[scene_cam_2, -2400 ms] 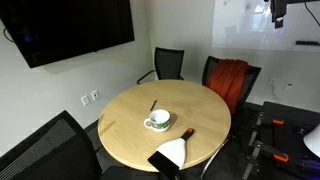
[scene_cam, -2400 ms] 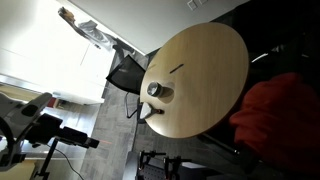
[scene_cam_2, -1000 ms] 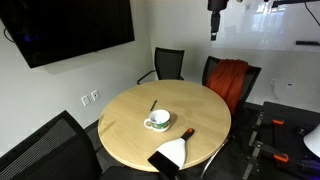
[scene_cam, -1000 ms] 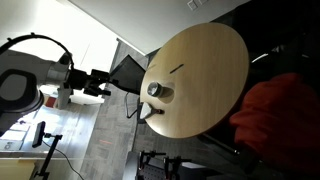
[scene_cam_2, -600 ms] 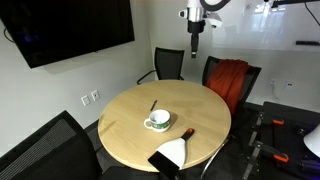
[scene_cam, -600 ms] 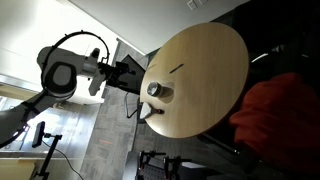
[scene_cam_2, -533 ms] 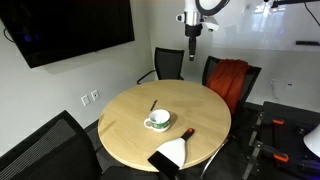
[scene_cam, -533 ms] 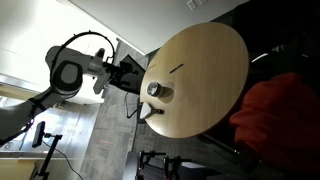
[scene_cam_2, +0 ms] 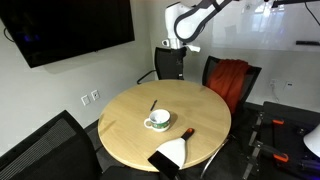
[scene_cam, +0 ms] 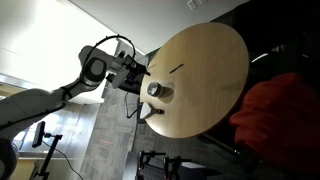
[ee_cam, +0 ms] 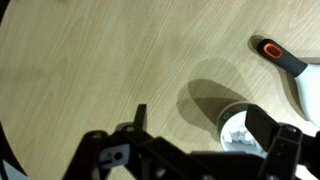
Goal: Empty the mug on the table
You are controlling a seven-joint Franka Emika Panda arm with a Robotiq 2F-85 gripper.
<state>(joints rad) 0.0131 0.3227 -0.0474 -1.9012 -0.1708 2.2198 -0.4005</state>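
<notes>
The robot's gripper should next move to the mug's rim (scene_cam: 157,83) (ee_cam: 222,131), on the side of the mug away from the black tool, and close there.
The mug (ee_cam: 236,126) is a small white cup with a green band and small white pieces inside. It stands upright on the round light-wood table (ee_cam: 90,70). It shows in both exterior views (scene_cam: 157,91) (scene_cam_2: 158,120). In the wrist view my gripper (ee_cam: 200,116) is open and empty, hovering above the table. The mug lies below it, close to the right finger (ee_cam: 266,126). In the exterior views the gripper (scene_cam: 137,74) (scene_cam_2: 169,45) hangs well above the table (scene_cam_2: 130,135), not touching anything.
A tool with an orange mark (ee_cam: 279,56) on its black handle and a white flat part lies in front of the mug. A short dark pen (scene_cam_2: 153,104) is on the tabletop. Chairs ring the table, one with a red cloth (scene_cam_2: 230,76).
The arm has swung in from far off and brought the open gripper over the table near the mug. The mug and other objects have not moved.
</notes>
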